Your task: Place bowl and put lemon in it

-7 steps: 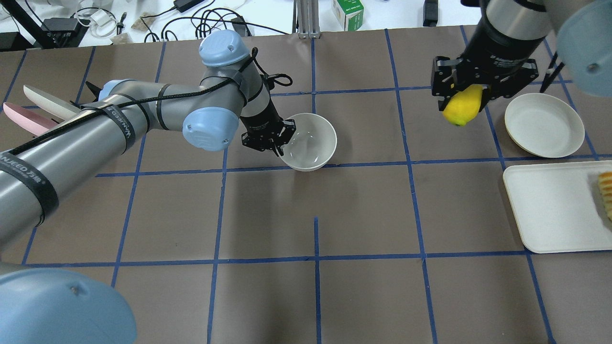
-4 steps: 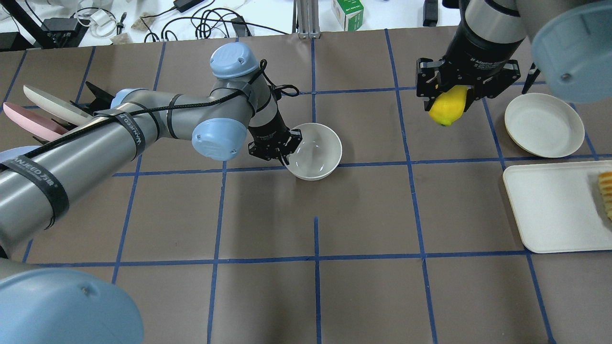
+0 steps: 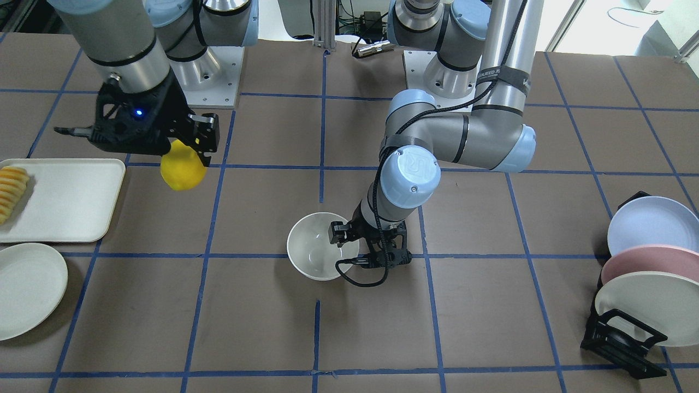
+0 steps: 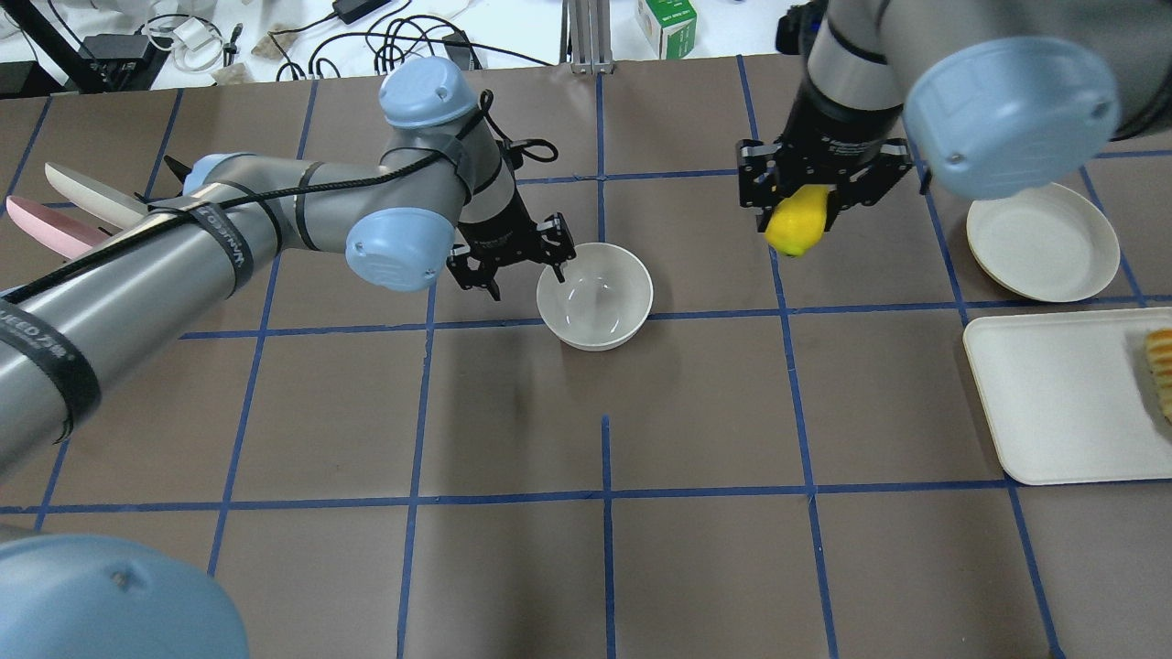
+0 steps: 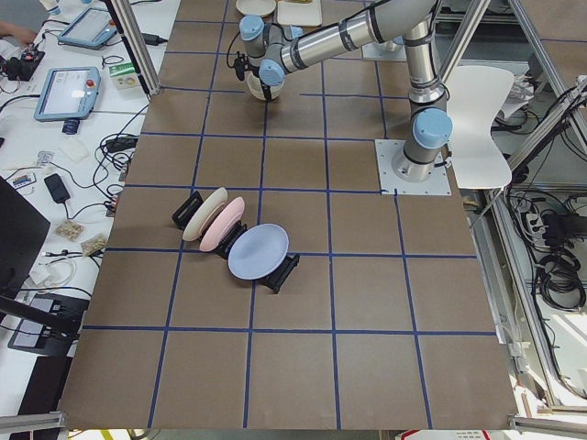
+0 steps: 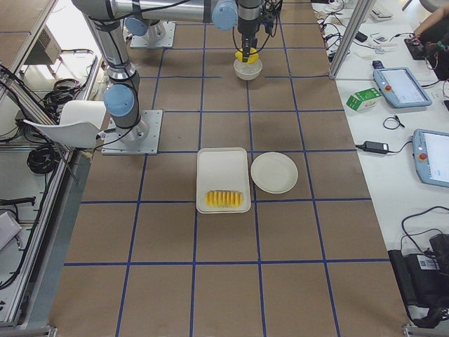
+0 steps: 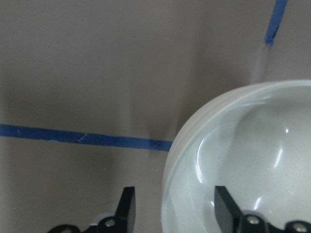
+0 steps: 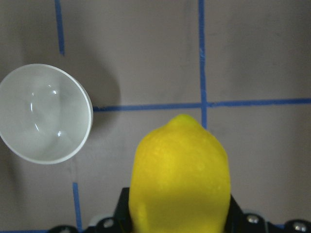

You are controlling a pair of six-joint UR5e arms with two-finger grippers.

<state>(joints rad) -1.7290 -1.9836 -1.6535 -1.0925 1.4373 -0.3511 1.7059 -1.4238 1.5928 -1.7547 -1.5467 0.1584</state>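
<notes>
The robot's right gripper will release the yellow lemon on the bottom of the off-white bowl (image 3: 326,256) (image 8: 42,109), inside the bowl's round rim.
The off-white bowl (image 4: 595,295) sits upright on the brown table, and also shows in the front view (image 3: 319,245). My left gripper (image 4: 529,284) is open at the bowl's left rim. In the left wrist view its jaws (image 7: 175,208) straddle the rim (image 7: 194,131), one finger inside and one outside, with gaps. My right gripper (image 4: 795,220) is shut on the yellow lemon (image 4: 793,231) and holds it in the air to the right of the bowl. The lemon (image 8: 180,179) fills the right wrist view, with the bowl (image 8: 43,114) to its left.
A cream plate (image 4: 1042,240) and a white tray (image 4: 1053,403) with sliced ridged yellow food (image 4: 1161,366) lie at the right. A rack of plates (image 3: 650,273) stands at the far left of the table. Cables and a green box (image 4: 667,26) lie beyond the back edge.
My right arm has carried the lemon leftwards, closer to the bowl. My left gripper has opened off the bowl's rim, and the bowl now rests on the table.
</notes>
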